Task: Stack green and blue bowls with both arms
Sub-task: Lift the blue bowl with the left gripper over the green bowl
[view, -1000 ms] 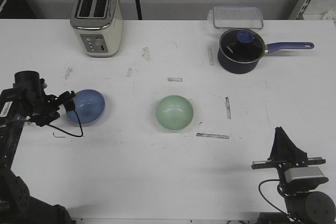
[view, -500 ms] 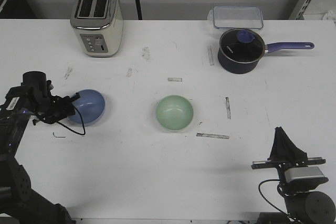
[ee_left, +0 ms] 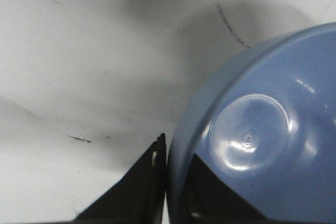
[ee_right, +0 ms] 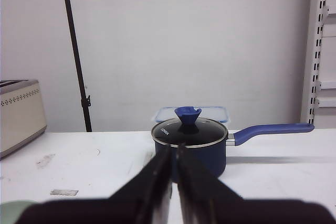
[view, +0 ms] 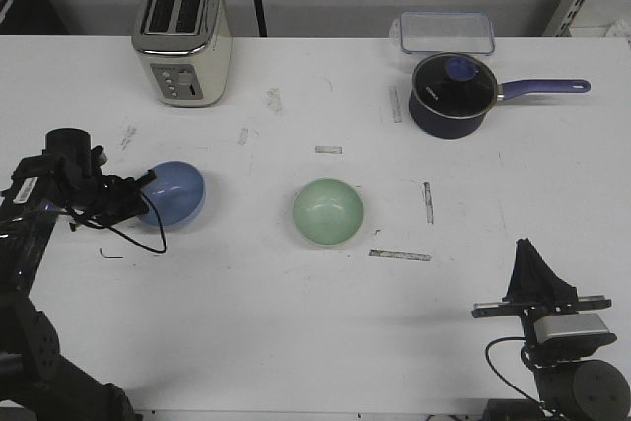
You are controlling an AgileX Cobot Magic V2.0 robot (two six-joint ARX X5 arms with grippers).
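Next, my left gripper releases the blue bowl inside the upright green bowl (view: 329, 211) in the middle of the table.
In the front view the blue bowl (view: 179, 191) is at the left of the table, held roughly upright just above it. My left gripper (view: 144, 201) is shut on its left rim. The left wrist view shows the blue bowl (ee_left: 262, 145) close up, its wall pinched in my left gripper (ee_left: 176, 153), one finger outside and one inside. The green bowl (view: 327, 211) sits upright mid-table, well right of the blue one, and its edge (ee_right: 13, 206) shows in the right wrist view. My right gripper (view: 525, 251) rests at the near right edge, shut (ee_right: 174, 153) and holding nothing.
A dark navy saucepan (view: 452, 96) with a purple handle stands at the back right, with a clear lidded container (view: 446, 32) behind it. A toaster (view: 182, 36) is at the back left. Strips of tape (view: 399, 255) lie around the green bowl.
My left gripper has moved right and closed on the blue bowl's rim. The bowl has shifted slightly right and lifted up. The right arm has stayed still.
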